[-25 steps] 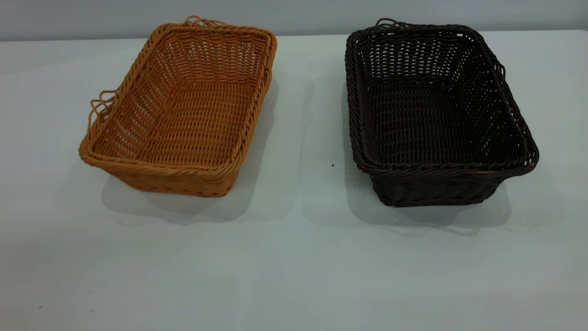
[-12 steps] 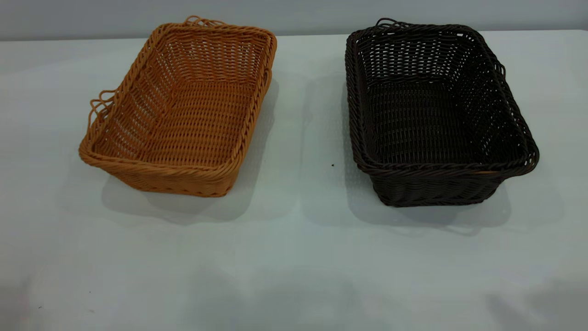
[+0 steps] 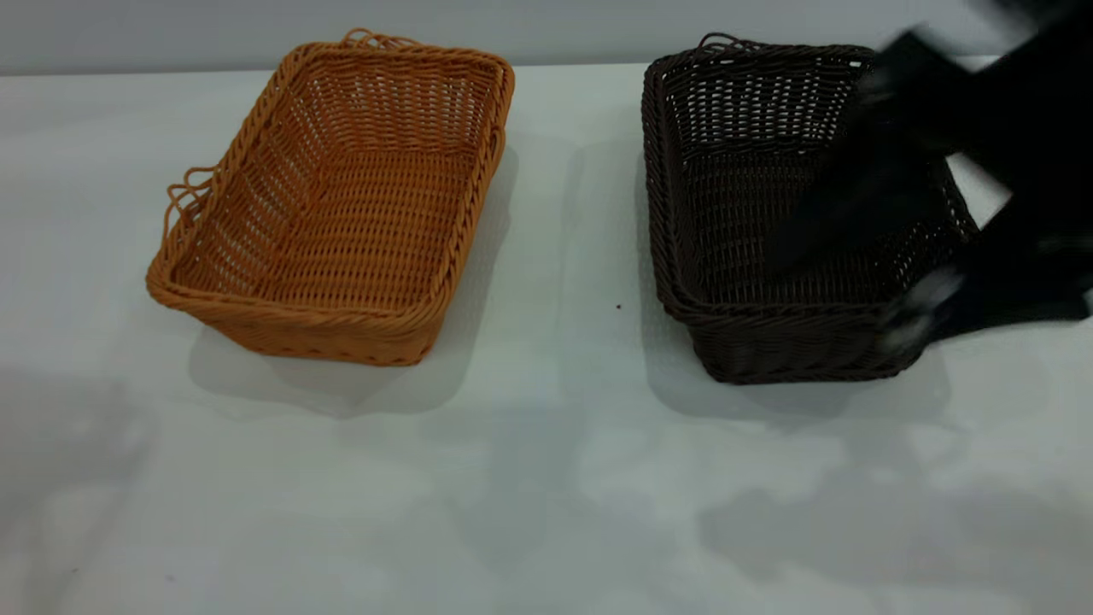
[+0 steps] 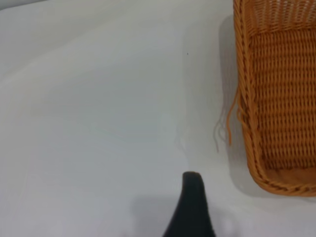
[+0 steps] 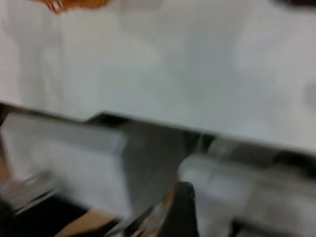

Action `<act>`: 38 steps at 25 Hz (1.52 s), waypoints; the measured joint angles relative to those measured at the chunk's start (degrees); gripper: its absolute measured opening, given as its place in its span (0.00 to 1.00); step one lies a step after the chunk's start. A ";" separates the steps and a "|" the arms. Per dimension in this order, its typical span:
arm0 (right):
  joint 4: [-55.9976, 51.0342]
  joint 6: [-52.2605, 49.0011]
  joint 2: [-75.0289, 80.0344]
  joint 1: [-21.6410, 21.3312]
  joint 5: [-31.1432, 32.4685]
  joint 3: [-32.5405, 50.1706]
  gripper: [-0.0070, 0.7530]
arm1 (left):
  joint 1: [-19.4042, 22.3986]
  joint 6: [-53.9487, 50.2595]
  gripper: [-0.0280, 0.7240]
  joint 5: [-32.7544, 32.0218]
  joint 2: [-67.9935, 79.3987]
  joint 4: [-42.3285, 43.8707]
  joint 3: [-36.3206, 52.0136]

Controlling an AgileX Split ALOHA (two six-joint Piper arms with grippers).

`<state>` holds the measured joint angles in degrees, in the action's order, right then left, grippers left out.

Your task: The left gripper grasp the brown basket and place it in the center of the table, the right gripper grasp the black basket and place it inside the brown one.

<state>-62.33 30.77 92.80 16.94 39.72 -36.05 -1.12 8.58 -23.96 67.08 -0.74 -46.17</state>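
Note:
My right gripper should grip the near rim (image 3: 862, 311) of the black basket, by its corner farther from the brown basket.
The brown basket (image 3: 341, 213) stands on the table (image 3: 546, 478) at the left, and the black basket (image 3: 768, 222) stands at the right. Both are upright and empty. My right gripper (image 3: 862, 205) is a blurred black shape over the black basket's right half, reaching in from the right edge. My left gripper (image 4: 242, 212) is out of the exterior view. In the left wrist view one dark fingertip (image 4: 191, 180) hangs over bare table, a short way from the brown basket's (image 4: 281, 98) corner, with nothing between the jaws.
A loose wicker strand (image 4: 228, 123) hangs at the brown basket's side. A bare strip of table (image 3: 568, 213) separates the two baskets. Arm shadows lie across the table's near part (image 3: 811, 530).
The right arm has swung into view from the right and now is over the black basket. New shadows fall on the near table. Neither basket has moved.

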 joint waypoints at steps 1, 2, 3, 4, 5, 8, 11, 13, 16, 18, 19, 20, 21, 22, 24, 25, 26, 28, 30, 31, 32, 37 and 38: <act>-0.51 -2.01 3.15 0.48 1.82 -1.68 0.79 | 0.00 0.00 0.79 0.46 0.83 0.00 -0.21; -1.30 -3.80 5.69 0.86 3.09 -3.26 0.79 | 0.00 0.00 0.79 1.19 1.57 0.00 -0.21; -2.85 -5.28 8.56 0.92 3.66 -4.57 0.79 | 0.00 0.00 0.79 1.67 2.19 0.00 -0.21; -4.87 -6.96 11.27 0.92 3.71 -5.40 0.79 | 0.00 0.00 0.79 2.05 2.63 0.00 -0.21; -8.09 -8.19 13.78 0.86 3.51 -6.03 0.79 | 0.00 0.00 0.79 2.32 3.11 0.00 -0.21; -20.40 -9.38 19.81 0.86 2.63 -6.47 0.79 | 0.00 0.00 0.79 2.77 3.99 0.00 -0.21; -33.14 -9.07 23.71 0.86 0.28 -6.49 0.79 | 0.00 0.00 0.79 3.15 4.06 0.00 -0.21; -37.47 -9.36 24.70 0.86 -2.89 -7.12 0.79 | 0.00 0.00 0.79 3.44 4.06 0.00 -0.21; -39.33 -12.69 24.82 0.86 -9.23 -7.58 0.79 | 0.00 0.00 0.79 3.65 4.06 0.00 -0.21; -39.55 -15.56 24.82 0.86 -13.17 -7.58 0.79 | 0.00 0.00 0.79 3.93 4.06 0.00 -0.21; -39.54 -16.93 24.82 0.86 -15.18 -7.58 0.79 | 0.00 0.00 0.79 4.00 4.06 0.00 -0.21; -39.61 -18.24 24.82 0.86 -16.69 -7.58 0.79 | 0.00 0.00 0.79 4.26 4.06 0.00 -0.21; -39.72 -19.19 24.82 0.86 -18.30 -7.58 0.79 | 0.00 0.00 0.79 4.50 4.06 0.00 -0.21; -39.72 -20.19 24.82 0.86 -19.76 -7.58 0.79 | 0.00 0.00 0.79 4.76 4.06 0.00 -0.21; -39.88 -22.01 24.89 0.86 -22.57 -7.58 0.79 | 0.00 -0.40 0.79 5.47 4.52 -0.02 -0.21; -39.95 -23.00 25.05 0.86 -24.11 -7.58 0.79 | 0.00 -0.70 0.79 5.74 4.91 -0.02 -0.33; -39.99 -23.70 25.37 0.86 -25.67 -7.58 0.79 | 0.00 -1.12 0.79 5.99 5.67 -0.02 -0.67; -40.14 -24.45 26.14 1.19 -28.28 -7.58 0.79 | 0.00 -2.21 0.79 5.93 8.09 -0.02 -2.05; -40.36 -25.30 27.06 1.33 -30.01 -7.60 0.79 | 0.00 -3.23 0.79 5.20 11.14 -0.07 -4.20; -40.42 -26.04 27.37 1.33 -30.50 -7.60 0.79 | 0.00 -3.65 0.79 4.42 13.03 -0.07 -5.54; -40.42 -26.60 27.62 1.33 -31.10 -7.65 0.79 | 0.00 -3.90 0.79 3.83 14.67 -0.07 -6.93; -40.46 -27.61 27.82 1.33 -33.45 -8.08 0.79 | 0.00 -4.54 0.79 1.36 25.31 -0.17 -13.68; -40.53 -27.61 27.82 1.33 -33.45 -8.13 0.79 | 0.00 -4.54 0.79 1.07 27.77 -0.22 -15.28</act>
<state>-102.86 3.15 120.61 18.26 6.27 -44.18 -1.12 4.04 -22.89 94.85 -0.96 -61.45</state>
